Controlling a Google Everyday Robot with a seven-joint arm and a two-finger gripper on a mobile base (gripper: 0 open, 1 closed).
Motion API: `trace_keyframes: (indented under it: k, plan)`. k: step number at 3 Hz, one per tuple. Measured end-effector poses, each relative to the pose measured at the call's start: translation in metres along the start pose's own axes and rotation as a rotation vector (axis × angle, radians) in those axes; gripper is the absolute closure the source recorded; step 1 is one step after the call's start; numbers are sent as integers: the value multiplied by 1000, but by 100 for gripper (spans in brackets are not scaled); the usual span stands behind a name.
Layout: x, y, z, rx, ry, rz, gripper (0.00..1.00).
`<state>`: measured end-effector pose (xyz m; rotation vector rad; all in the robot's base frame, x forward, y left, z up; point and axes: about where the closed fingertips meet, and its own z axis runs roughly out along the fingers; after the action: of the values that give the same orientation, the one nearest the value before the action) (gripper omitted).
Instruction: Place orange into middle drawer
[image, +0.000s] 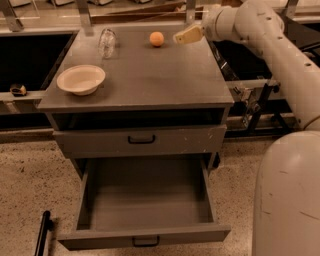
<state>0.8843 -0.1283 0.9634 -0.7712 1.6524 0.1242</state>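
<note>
The robot's gripper should next move to the sides of the orange (157, 40) near the far edge of the grey cabinet top and close there.
The orange (156, 39) sits on the grey cabinet top (145, 80) near its far edge. My gripper (186, 36) hovers just to the right of the orange, a short gap away, with cream-coloured fingers pointing left toward it. The middle drawer (145, 200) is pulled fully open below, its grey tray bare, with a small black handle (145, 242) on its front.
A cream bowl (81, 79) stands at the left of the top. A clear glass (107, 42) lies at the far left. The upper drawer front (140, 141) is shut. My white arm (280, 50) spans the right side. A black bar (42, 234) lies on the floor.
</note>
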Motion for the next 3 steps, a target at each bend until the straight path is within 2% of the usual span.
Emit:
trace_keyframes:
  k: [1, 2, 3]
  plan:
    - [0, 0, 0, 0, 0, 0, 0]
    - [3, -1, 35, 16, -44, 38, 0]
    - [15, -5, 99, 78, -108, 114, 0]
